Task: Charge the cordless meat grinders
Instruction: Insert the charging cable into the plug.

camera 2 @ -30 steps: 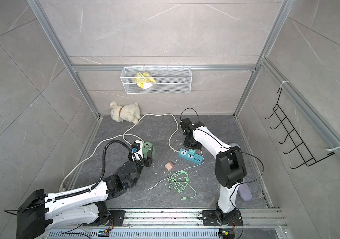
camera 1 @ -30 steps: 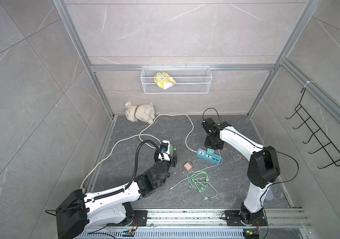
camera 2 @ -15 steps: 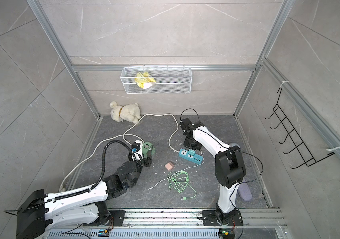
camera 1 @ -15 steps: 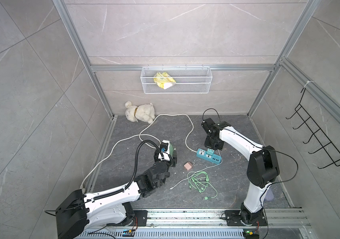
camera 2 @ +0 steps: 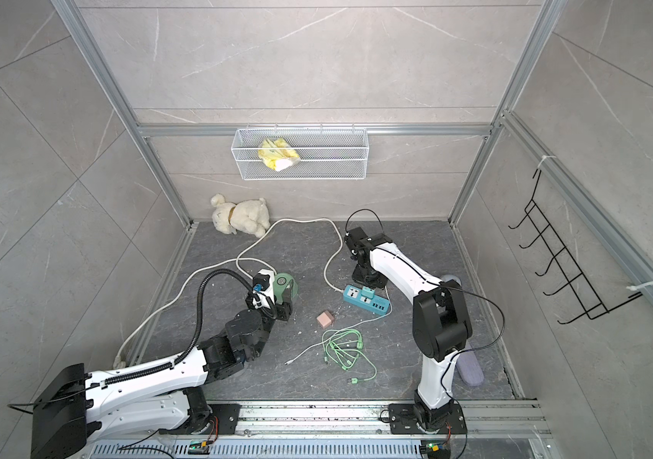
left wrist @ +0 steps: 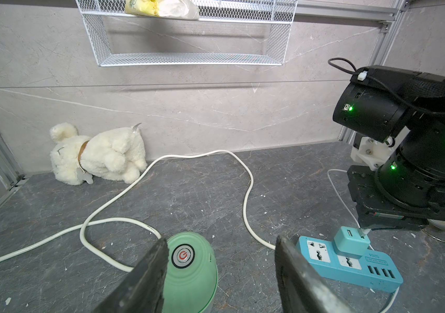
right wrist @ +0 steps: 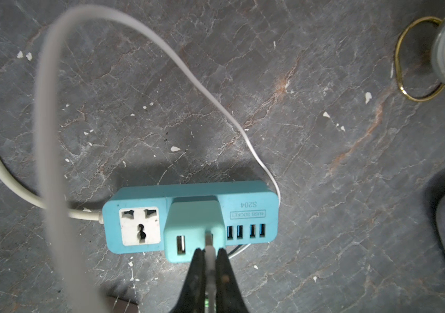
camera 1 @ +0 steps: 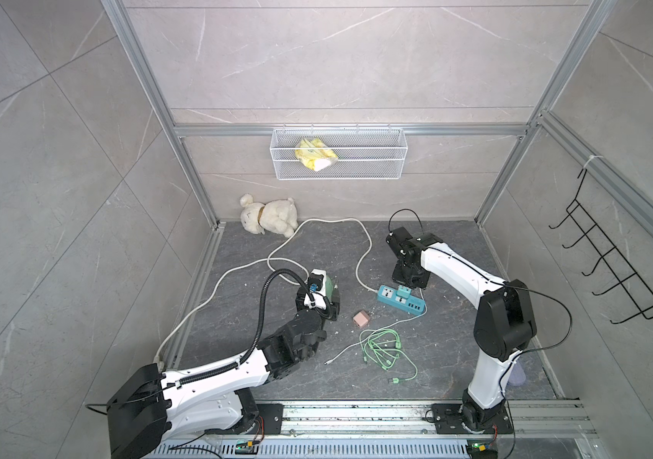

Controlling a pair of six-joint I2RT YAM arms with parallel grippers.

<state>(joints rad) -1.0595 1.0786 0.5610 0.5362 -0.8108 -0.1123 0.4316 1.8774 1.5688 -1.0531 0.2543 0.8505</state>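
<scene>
The robot's right gripper should release the white USB plug in the open port of the teal cube charger [camera 1: 407, 287] [right wrist: 209, 240].
The pale mint green meat grinder [left wrist: 189, 271] stands upright on the dark floor, its round metal button facing up. My left gripper [left wrist: 221, 242] is open around it. One finger [left wrist: 151, 271] lies against the dome's side and the other finger stands well clear. In a top view the grinder [camera 2: 287, 286] peeks out beyond the left wrist. My right gripper [right wrist: 210, 250] is shut on a white USB plug [right wrist: 208, 241] that sits in a port of the teal cube charger [right wrist: 194, 225]. The cube is plugged into the blue power strip [right wrist: 245, 200].
A pink cube charger [camera 1: 360, 319] and a tangle of green cables [camera 1: 382, 349] lie mid-floor. The strip's thick white cord [camera 1: 237, 270] loops to the left. A plush toy [camera 1: 269, 216] and a wire basket [camera 1: 339, 159] are at the back wall. A lilac object [camera 2: 470, 367] lies by the right arm's base.
</scene>
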